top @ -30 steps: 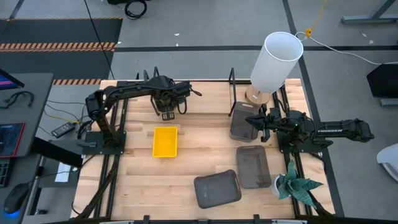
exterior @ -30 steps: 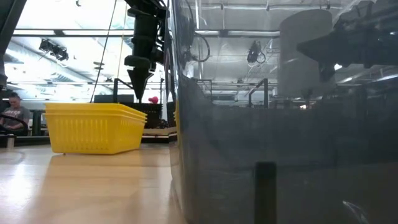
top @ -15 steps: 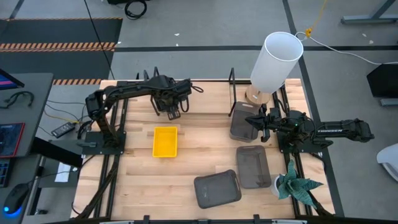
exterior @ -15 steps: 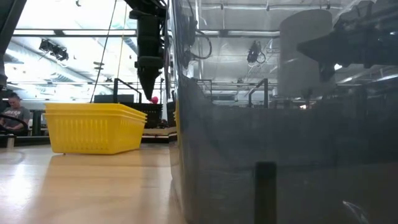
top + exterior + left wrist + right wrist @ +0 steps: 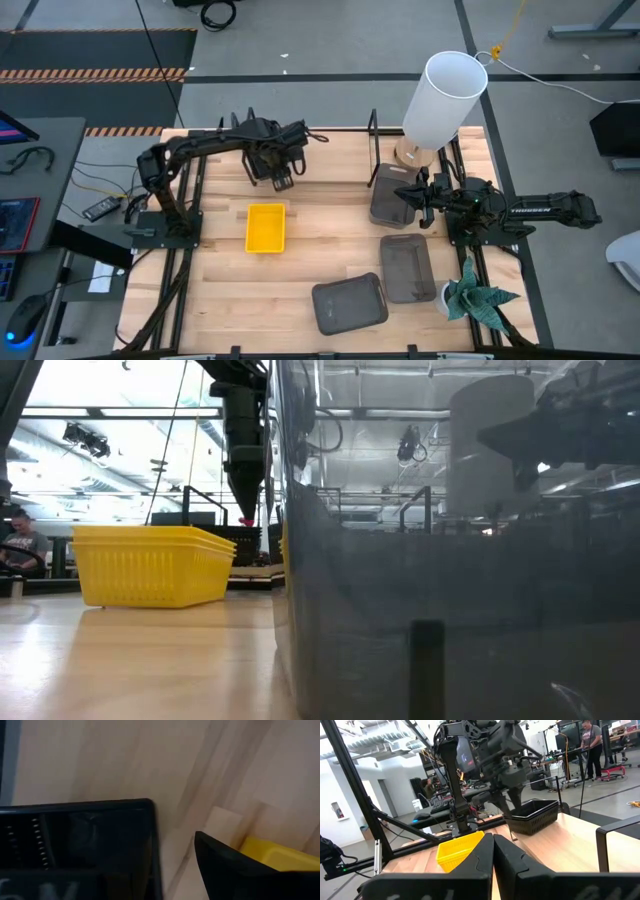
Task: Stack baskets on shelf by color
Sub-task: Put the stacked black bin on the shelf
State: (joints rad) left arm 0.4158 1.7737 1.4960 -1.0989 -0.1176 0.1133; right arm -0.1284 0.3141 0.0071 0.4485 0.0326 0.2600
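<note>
The black basket is crooked on the shelf, so the robot's left gripper should take the basket's near side (image 5: 157, 851) farther from the corner and straighten it.
A yellow basket (image 5: 265, 228) rests flat on the table left of centre; in the low view its rim (image 5: 205, 540) shows layered edges. A black mesh basket (image 5: 535, 815) sits on the far strip under my left arm, which hides it from above. My left gripper (image 5: 283, 181) hangs open, fingers pointing down, just near of that black basket (image 5: 75, 845) and far of the yellow basket (image 5: 280, 857). One grey basket (image 5: 390, 195) lies by the far right, and two more (image 5: 406, 266) (image 5: 348, 303) lie near the right front. My right gripper (image 5: 406, 196) is shut above the first grey basket.
A white lamp shade (image 5: 445, 98) stands at the far right and a small plant (image 5: 475, 298) at the near right edge. Black upright brackets (image 5: 372, 125) rise from the far strip. One grey basket's wall (image 5: 450, 610) blocks most of the low view. People stand beyond the table (image 5: 587, 740).
My left gripper has moved toward the table's right edge and a little toward the far edge, staying above the table with its fingers pointing down. The baskets have stayed where they were.
</note>
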